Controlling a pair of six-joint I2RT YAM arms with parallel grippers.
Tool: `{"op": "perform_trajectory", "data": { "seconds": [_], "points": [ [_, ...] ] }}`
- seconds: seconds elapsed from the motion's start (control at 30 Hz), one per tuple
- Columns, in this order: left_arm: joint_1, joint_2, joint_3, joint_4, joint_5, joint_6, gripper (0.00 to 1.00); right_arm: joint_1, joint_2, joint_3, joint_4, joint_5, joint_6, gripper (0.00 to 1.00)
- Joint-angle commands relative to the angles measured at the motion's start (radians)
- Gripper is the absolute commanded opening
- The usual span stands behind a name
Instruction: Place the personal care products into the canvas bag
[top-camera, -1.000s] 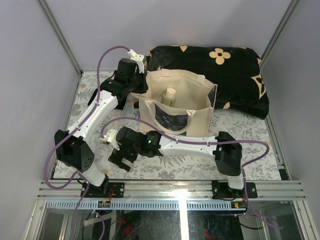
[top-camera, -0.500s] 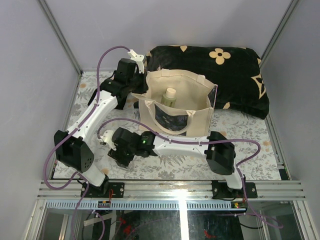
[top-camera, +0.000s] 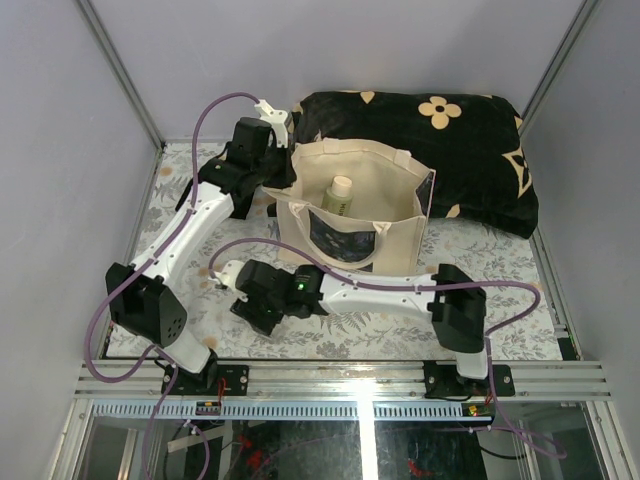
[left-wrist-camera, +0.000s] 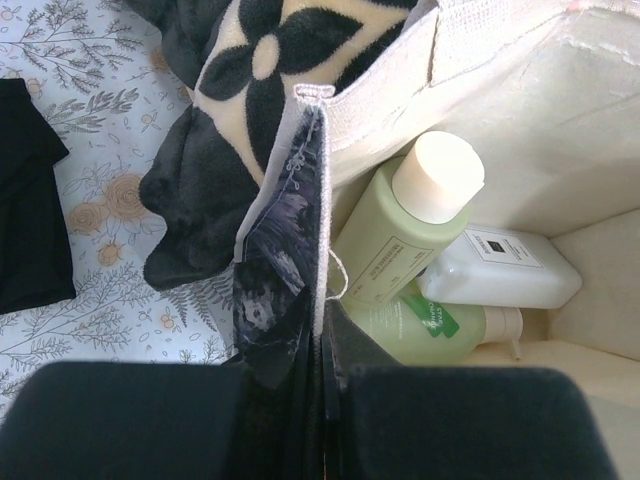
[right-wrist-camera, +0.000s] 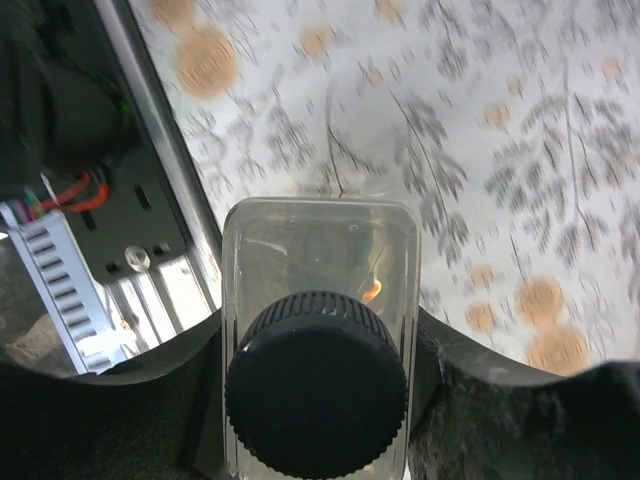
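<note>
I will release the squat clear bottle from my right gripper inside the canvas bag (top-camera: 380, 207) beside the upright pale green bottle.
The beige canvas bag (top-camera: 398, 243) stands open mid-table. My left gripper (top-camera: 279, 180) is shut on the bag's left rim; in the left wrist view its jaws (left-wrist-camera: 325, 345) pinch the edge (left-wrist-camera: 312, 200). Inside the bag are an upright pale green bottle (left-wrist-camera: 400, 240), also visible from above (top-camera: 340, 194), a second green bottle (left-wrist-camera: 430, 325) lying down, and a white bottle (left-wrist-camera: 500, 270). My right gripper (top-camera: 258, 312) is low at the front left. It is shut on the squat clear bottle (right-wrist-camera: 318, 250), whose dark cap (right-wrist-camera: 316, 385) faces the camera, above the floral table cover.
The black cushion with beige flowers (top-camera: 440, 130) lies behind and right of the bag, touching it (left-wrist-camera: 250, 80). A black cloth (left-wrist-camera: 30, 200) lies left of the bag. The metal front rail (top-camera: 340, 380) and wiring (right-wrist-camera: 70, 195) are close by my right gripper.
My right arm moved down a little, and its jaws closed on the clear bottle. My left gripper still holds the bag's rim in the same place.
</note>
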Motion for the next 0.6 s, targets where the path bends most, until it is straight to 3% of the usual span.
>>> {"op": "perform_trajectory", "data": {
  "seconds": [0.0, 0.23, 0.57],
  "points": [
    [0.008, -0.059, 0.007, 0.065, -0.003, 0.006, 0.0, 0.006, -0.177, -0.028, -0.149, 0.185, 0.073, 0.0],
    [0.009, -0.053, -0.004, 0.068, -0.022, 0.006, 0.0, -0.018, -0.286, 0.061, -0.327, 0.327, 0.168, 0.0],
    [0.009, -0.041, 0.0, 0.081, -0.024, -0.012, 0.0, -0.059, -0.221, 0.538, -0.764, 0.594, 0.283, 0.0]
  ]
}}
